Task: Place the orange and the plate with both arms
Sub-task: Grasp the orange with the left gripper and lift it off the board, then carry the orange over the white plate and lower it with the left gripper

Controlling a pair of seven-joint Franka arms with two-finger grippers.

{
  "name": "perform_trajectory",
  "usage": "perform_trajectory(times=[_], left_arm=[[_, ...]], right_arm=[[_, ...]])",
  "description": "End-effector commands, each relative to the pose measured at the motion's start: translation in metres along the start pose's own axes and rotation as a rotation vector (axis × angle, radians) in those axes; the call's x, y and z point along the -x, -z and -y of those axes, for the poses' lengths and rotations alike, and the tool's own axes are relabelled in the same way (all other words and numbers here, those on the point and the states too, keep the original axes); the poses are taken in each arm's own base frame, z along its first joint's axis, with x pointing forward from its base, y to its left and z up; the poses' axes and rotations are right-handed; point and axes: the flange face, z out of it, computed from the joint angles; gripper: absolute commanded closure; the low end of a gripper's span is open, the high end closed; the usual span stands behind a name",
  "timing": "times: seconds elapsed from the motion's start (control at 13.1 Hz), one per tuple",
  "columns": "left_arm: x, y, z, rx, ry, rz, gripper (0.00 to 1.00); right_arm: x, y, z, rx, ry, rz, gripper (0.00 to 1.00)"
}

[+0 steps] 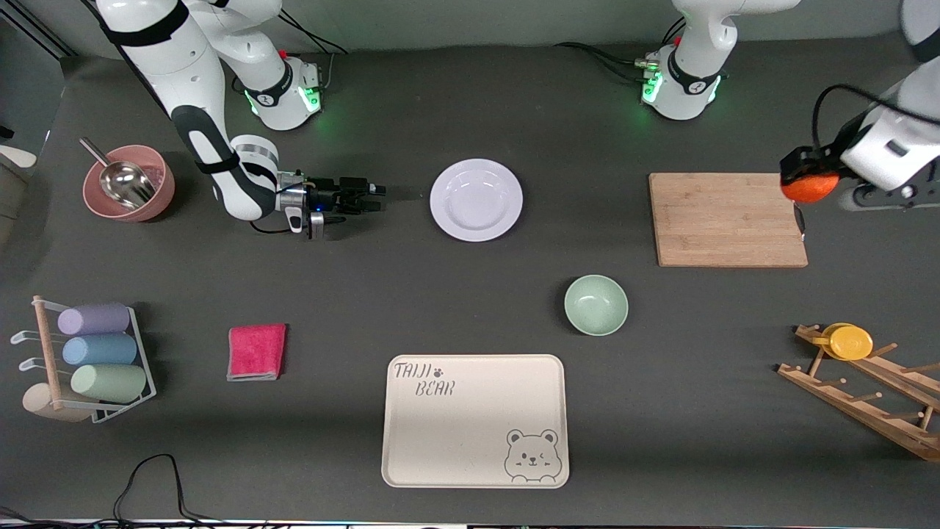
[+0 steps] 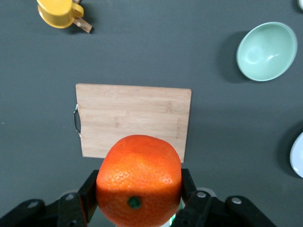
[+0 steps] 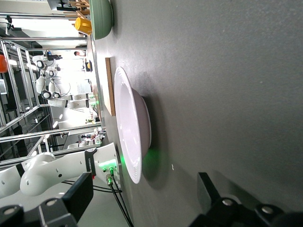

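Next, my right gripper moves in to the white plate's rim [image 1: 432,203] [image 3: 135,124] on the side facing it and closes there.
The orange [image 1: 809,187] [image 2: 138,180] hangs in the air at the edge of the wooden cutting board [image 1: 727,219] [image 2: 133,119] toward the left arm's end of the table, with my left gripper [image 1: 806,182] [image 2: 138,189] shut on its sides. The white plate [image 1: 476,200] [image 3: 132,124] lies flat on the table mid-way between the arm bases. My right gripper [image 1: 374,197] [image 3: 144,194] lies low and level just off the plate's rim on the right arm's side, pointing at it, open and empty.
A pale green bowl [image 1: 595,304] [image 2: 267,51] and the beige bear tray [image 1: 475,420] sit nearer the front camera. A pink bowl with a metal scoop [image 1: 128,182], a red cloth [image 1: 256,351] and a cup rack [image 1: 88,361] are toward the right arm's end. A wooden rack holds a yellow mug [image 1: 848,341].
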Motion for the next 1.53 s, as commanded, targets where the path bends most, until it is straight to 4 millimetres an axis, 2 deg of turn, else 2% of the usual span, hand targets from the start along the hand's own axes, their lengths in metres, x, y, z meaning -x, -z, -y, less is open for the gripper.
perform_trajectory(times=[0.0,0.31,0.46,0.61,0.76,0.99,1.07,1.3,1.45], left_arm=[[-0.031,0.011,-0.063,0.017,0.052,0.045,1.00],[-0.027,-0.031,-0.227,0.054,0.217,0.033,1.00],[-0.012,-0.056,-0.297,0.079,0.259,0.015,1.00],[0.012,-0.091,-0.360,0.077,0.261,0.012,1.00],[0.030,-0.125,-0.401,0.075,0.289,0.015,1.00],[0.065,-0.181,-0.445,0.088,0.304,0.001,1.00],[0.078,-0.201,-0.456,0.097,0.332,-0.019,1.00],[0.097,-0.251,-0.476,0.094,0.338,-0.049,1.00],[0.098,-0.281,-0.486,0.054,0.353,-0.100,1.00]], right_arm=[[-0.001,-0.006,-0.003,-0.013,0.017,-0.013,0.16],[-0.001,-0.006,-0.003,-0.013,0.018,-0.014,0.41],[0.000,-0.006,-0.004,-0.012,0.041,-0.014,0.48],[0.000,-0.007,-0.006,-0.011,0.046,-0.012,0.53],[0.001,-0.007,-0.010,-0.008,0.088,-0.011,0.56],[0.000,-0.008,-0.015,-0.006,0.103,-0.011,0.57],[0.000,-0.008,-0.016,-0.005,0.107,-0.012,0.57],[0.001,-0.007,-0.018,-0.004,0.102,-0.011,0.57],[0.002,-0.008,-0.020,-0.003,0.098,-0.009,0.57]])
